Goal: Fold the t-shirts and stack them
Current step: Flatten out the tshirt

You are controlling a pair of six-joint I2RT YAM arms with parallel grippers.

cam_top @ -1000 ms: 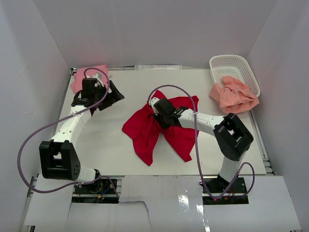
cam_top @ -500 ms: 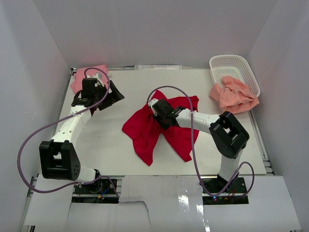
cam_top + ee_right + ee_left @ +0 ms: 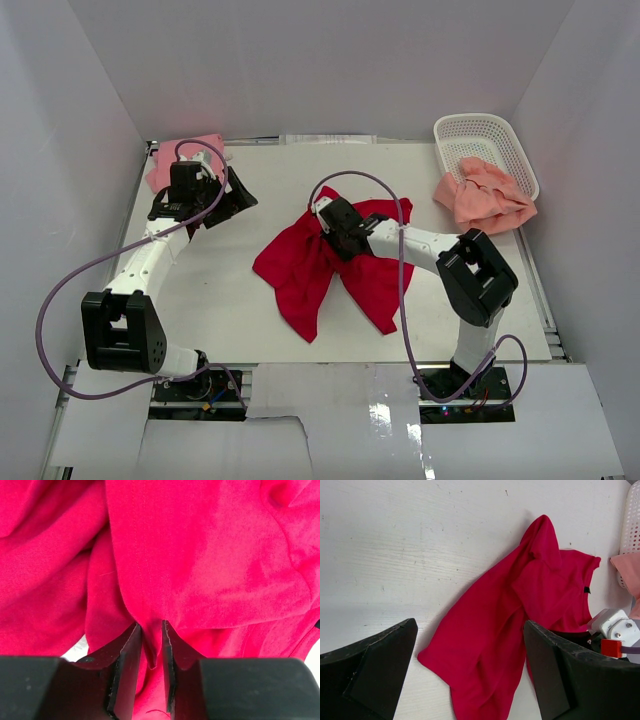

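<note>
The robot's left gripper should next close on the short edge [image 3: 273,285] [image 3: 449,684] of the bright red t-shirt, at the loose end closest to the light pink t-shirt.
The bright red t-shirt [image 3: 300,275] [image 3: 520,610] [image 3: 200,555] lies crumpled at the table's middle. My right gripper [image 3: 335,238] [image 3: 151,630] is pressed down into its upper middle, jaws nearly together with a raised fold of red cloth pinched between them. My left gripper [image 3: 230,205] [image 3: 470,625] hovers wide open at the far left, apart from the red shirt and holding nothing. The light pink t-shirt [image 3: 165,165] lies at the far-left corner behind the left arm. At the far right, the salmon-peach t-shirt [image 3: 485,200] [image 3: 627,565] hangs bunched over the basket's near edge.
A white lattice basket [image 3: 490,130] [image 3: 632,525] stands at the far right corner. White walls enclose the table on three sides. Purple cables loop from both arms over the table surface [image 3: 220,290].
The right gripper's jaws have narrowed onto the red cloth and its wrist shifted slightly toward the far side. The left arm has not moved.
</note>
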